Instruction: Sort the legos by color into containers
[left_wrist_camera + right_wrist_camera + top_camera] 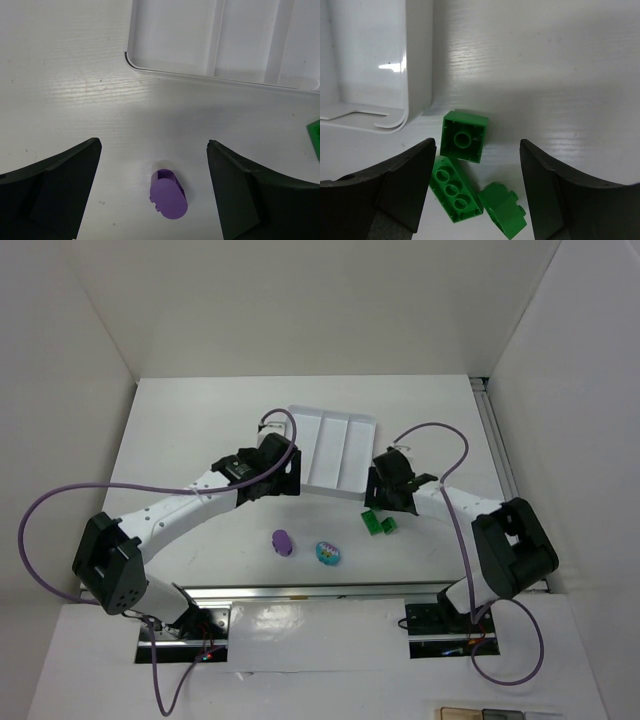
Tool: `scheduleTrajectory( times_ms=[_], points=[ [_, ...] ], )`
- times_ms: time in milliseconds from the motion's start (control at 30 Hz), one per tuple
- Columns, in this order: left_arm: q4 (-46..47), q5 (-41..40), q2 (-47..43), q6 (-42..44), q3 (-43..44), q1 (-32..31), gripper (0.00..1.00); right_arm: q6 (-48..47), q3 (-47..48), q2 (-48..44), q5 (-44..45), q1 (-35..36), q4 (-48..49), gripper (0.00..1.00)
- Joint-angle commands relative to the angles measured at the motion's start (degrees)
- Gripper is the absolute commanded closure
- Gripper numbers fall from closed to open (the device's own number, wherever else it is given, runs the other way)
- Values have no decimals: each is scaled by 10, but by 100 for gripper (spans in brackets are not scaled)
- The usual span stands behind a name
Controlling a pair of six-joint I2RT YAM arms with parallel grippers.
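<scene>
The purple rounded piece [282, 542] [168, 196] will have my left gripper close across its middle, with a finger against its studded side.
Three green legos lie in a cluster on the table near the tray's corner: a square brick [464, 136], a long brick [454, 190] and a small one [504, 209], all seen as one cluster [378, 524] from above. My right gripper [477, 142] hangs over them, open, its jaws on either side of the cluster and closed on nothing. The purple rounded piece [168, 194] [283, 542] lies below my left gripper [154, 143], which is wide open and empty. The cyan oval piece [329, 552] sits beside the purple one. The white tray [352, 485] shows three bare compartments.
The tray's near rim [200, 76] is just beyond the purple piece, and its corner wall [417, 60] stands left of the green bricks. White walls enclose the table on three sides. Purple cables loop from both arms.
</scene>
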Motion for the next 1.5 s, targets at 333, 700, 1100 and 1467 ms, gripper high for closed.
scheduleTrajectory(
  times_ms=[333,700,1100,1467],
  points=[
    [0,13,7,1,2,1,1,4,28,46,1,5,56,30],
    [12,49,7,1,-10,1,1,35,30,1,63,11,36,76],
    [-12,69,13,-30,-33,1,8,-43,186,-1,117,17,9,75],
    [-24,97,-18,-93,-99,-18,3,-56,382,232,45,-14,21,66]
  ],
)
